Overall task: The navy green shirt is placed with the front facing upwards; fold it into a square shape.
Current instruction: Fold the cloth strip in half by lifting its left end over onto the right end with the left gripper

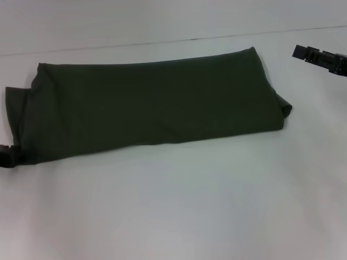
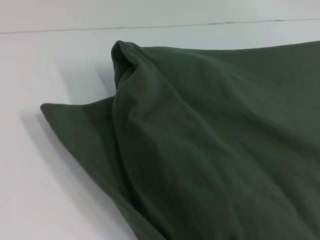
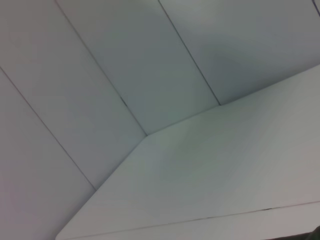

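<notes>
I'll next grab the navy green shirt's near corner (image 1: 281, 125) with my right gripper, by the small flap opposite my left gripper's end.
The navy green shirt (image 1: 157, 103) lies on the white table as a long band folded lengthwise, plain green side up, with no letters showing. Its left end is bunched and a sleeve flap sticks out at the far left. My left gripper (image 1: 6, 157) sits at that left end, at the shirt's near corner. The left wrist view shows the rumpled, raised cloth (image 2: 200, 150) close up. My right gripper (image 1: 317, 58) hangs off the shirt, beyond its right end and farther back.
The white table (image 1: 179, 206) spreads wide in front of the shirt. A seam line (image 1: 162, 42) crosses the table behind it. The right wrist view shows the table's far corner (image 3: 210, 165) and pale wall panels (image 3: 125, 60).
</notes>
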Robot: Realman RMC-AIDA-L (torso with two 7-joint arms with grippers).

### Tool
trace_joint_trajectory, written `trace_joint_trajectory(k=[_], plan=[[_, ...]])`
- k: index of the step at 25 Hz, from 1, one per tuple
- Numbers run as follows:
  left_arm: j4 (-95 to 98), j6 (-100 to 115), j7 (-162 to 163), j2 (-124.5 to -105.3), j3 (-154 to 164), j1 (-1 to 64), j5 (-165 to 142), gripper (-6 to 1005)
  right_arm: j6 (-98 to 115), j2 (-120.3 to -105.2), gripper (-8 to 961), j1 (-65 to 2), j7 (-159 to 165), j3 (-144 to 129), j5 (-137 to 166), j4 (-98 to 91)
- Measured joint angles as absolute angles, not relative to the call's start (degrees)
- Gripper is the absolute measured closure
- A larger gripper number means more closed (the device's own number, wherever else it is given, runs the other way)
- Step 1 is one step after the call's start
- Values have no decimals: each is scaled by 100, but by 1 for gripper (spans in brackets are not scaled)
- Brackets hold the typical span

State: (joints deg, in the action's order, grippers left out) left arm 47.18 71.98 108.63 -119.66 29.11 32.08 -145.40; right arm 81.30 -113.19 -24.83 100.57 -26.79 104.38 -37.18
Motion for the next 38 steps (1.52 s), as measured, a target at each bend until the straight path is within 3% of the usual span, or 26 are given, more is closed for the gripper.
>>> trace_joint_trajectory(k=[13,18,28,38], plan=[[4720,7166,10864,-11969,3009,3240,-14551,884,8130,-11319,309,-2461,10046,-2671,10433,-3718],[4720,7160,10844,-11965,3006,3254,-14552,978,8130,-11319,309,-2463,10036,-2672,10432,-3718],[4781,7268,10801,-11953,2985,3212,-14555,979,8076,-11315,310,-2406,10124,-2688,10709,-3708],[4799,7358,10790,-11944,2999,3201,-14553,978,7791,-11160,309,-2367,11361,-2661,11698,-3715]])
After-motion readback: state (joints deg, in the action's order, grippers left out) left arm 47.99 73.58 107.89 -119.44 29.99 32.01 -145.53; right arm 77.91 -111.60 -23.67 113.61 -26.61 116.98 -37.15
